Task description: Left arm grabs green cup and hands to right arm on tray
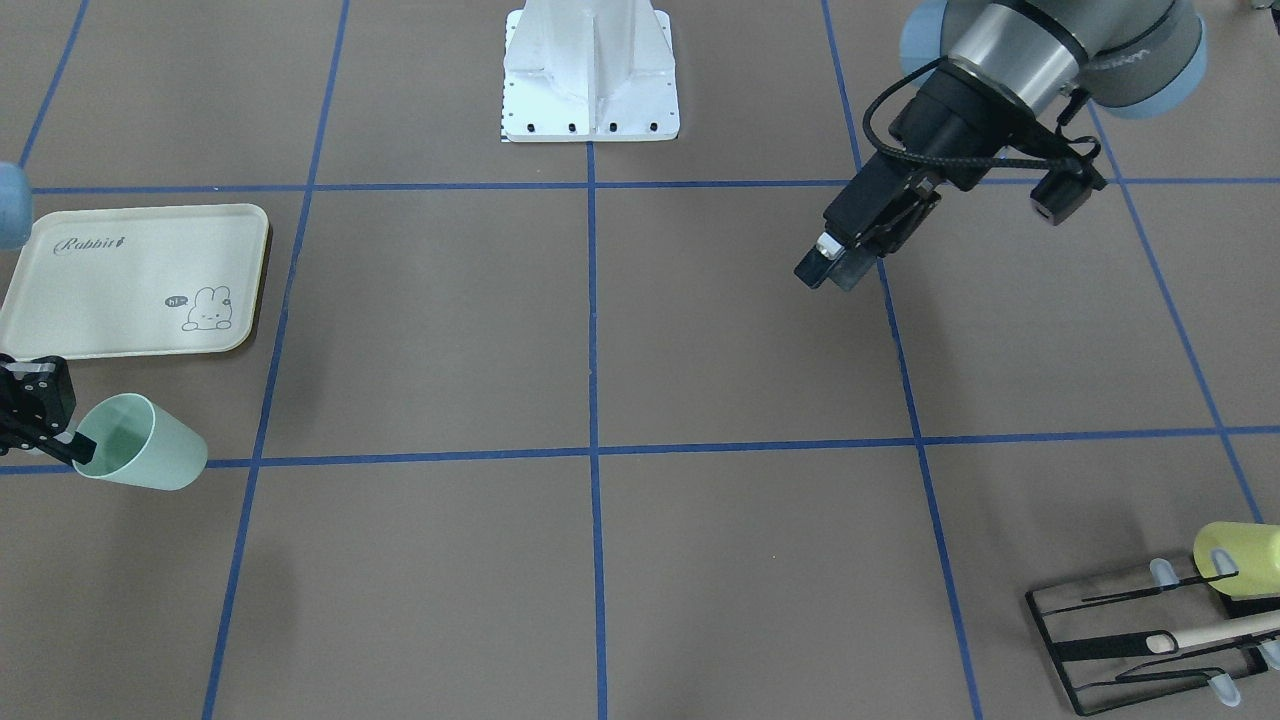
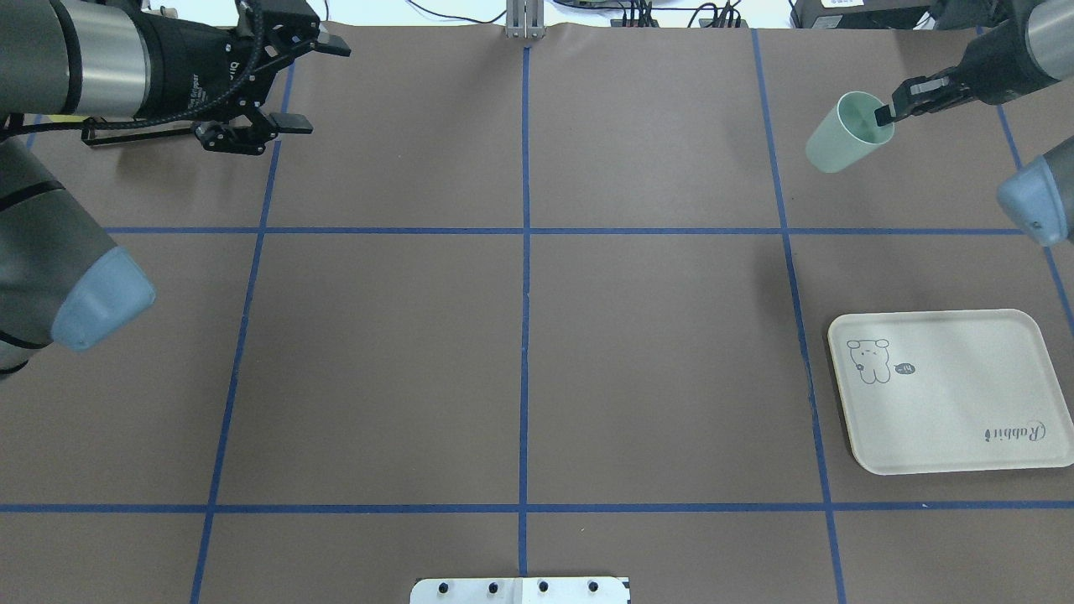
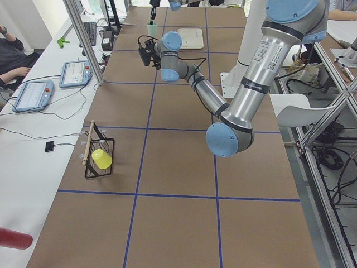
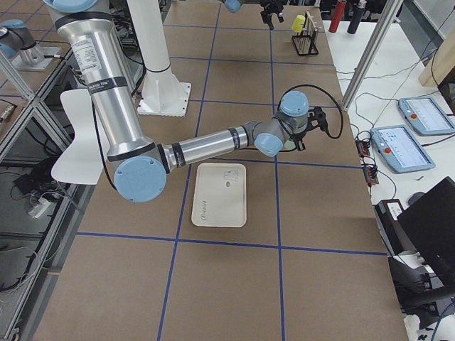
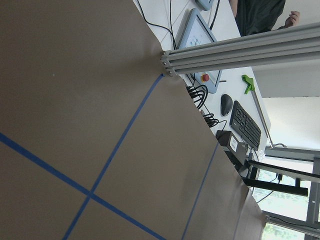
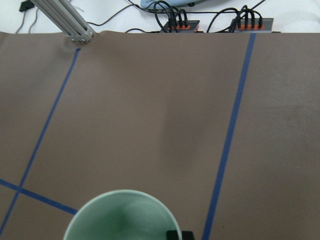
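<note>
Next, my right gripper lets go of the green cup on the tray [image 1: 124, 274] between the Rabbit lettering and the speech bubble. The cup now hangs just off the tray's edge.
The green cup [image 2: 839, 138] is pale mint and hangs tilted above the table, its mouth towards the right arm. My right gripper [image 2: 883, 113] is shut on its rim, one finger inside the mouth. In the front view the cup [image 1: 150, 450] and right gripper [image 1: 75, 447] sit just off the tray's [image 1: 110, 290] operator-side edge, not over it. The right wrist view shows the cup's open mouth [image 6: 120, 220] at the bottom. The tray [image 2: 956, 411] lies flat and bare. My left gripper [image 2: 315, 84] is open and empty, far off at the table's other end, also seen in the front view [image 1: 835, 262].
A black wire rack [image 1: 1100, 640] with a yellow-green cup [image 1: 1240, 560] and a wooden stick stands at the operators' edge on my left side. The white robot base [image 1: 590, 70] is at mid table. Blue tape lines grid the brown table.
</note>
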You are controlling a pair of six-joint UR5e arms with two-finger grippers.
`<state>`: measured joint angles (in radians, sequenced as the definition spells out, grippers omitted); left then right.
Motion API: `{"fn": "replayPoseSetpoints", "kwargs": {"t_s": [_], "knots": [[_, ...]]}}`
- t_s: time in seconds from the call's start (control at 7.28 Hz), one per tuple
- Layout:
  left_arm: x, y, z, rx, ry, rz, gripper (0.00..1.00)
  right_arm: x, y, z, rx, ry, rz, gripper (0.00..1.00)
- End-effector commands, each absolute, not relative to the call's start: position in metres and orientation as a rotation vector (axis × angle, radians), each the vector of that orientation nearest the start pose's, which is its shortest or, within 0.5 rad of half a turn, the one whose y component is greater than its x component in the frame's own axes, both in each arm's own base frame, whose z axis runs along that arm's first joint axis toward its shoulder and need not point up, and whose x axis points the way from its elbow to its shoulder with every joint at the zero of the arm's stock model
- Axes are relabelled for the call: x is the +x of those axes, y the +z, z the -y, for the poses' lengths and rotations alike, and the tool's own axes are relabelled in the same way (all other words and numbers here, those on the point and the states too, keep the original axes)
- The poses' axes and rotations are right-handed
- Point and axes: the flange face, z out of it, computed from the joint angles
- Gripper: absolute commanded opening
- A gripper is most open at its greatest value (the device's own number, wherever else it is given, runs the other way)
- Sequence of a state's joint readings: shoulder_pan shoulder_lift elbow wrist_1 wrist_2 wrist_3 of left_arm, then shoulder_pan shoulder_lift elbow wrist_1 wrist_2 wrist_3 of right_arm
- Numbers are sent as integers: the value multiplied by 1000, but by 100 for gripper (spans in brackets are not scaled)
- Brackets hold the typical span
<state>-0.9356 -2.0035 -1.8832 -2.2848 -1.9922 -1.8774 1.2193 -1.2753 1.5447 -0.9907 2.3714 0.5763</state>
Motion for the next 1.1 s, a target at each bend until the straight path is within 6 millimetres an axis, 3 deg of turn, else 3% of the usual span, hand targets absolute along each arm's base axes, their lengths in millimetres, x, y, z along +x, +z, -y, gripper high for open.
{"fn": "replayPoseSetpoints", "kwargs": {"t_s": [0.0, 0.27, 0.41, 0.55, 0.82, 0.96], "knots": [[236, 202, 529, 182, -644, -1402, 100, -137, 448, 569, 287, -188, 919, 0], [203, 222, 533, 190, -610, -1348, 100, -119, 412, 499, 198, -295, 662, 0], [198, 236, 525, 211, -579, -1325, 100, -112, 416, 477, 151, -290, 626, 0], [197, 243, 523, 211, -575, -1314, 100, -105, 439, 449, 155, -299, 656, 0], [189, 249, 518, 214, -584, -1307, 100, -110, 486, 401, 198, -315, 720, 0], [186, 255, 518, 211, -593, -1299, 100, -129, 497, 382, 199, -309, 754, 0]]}}
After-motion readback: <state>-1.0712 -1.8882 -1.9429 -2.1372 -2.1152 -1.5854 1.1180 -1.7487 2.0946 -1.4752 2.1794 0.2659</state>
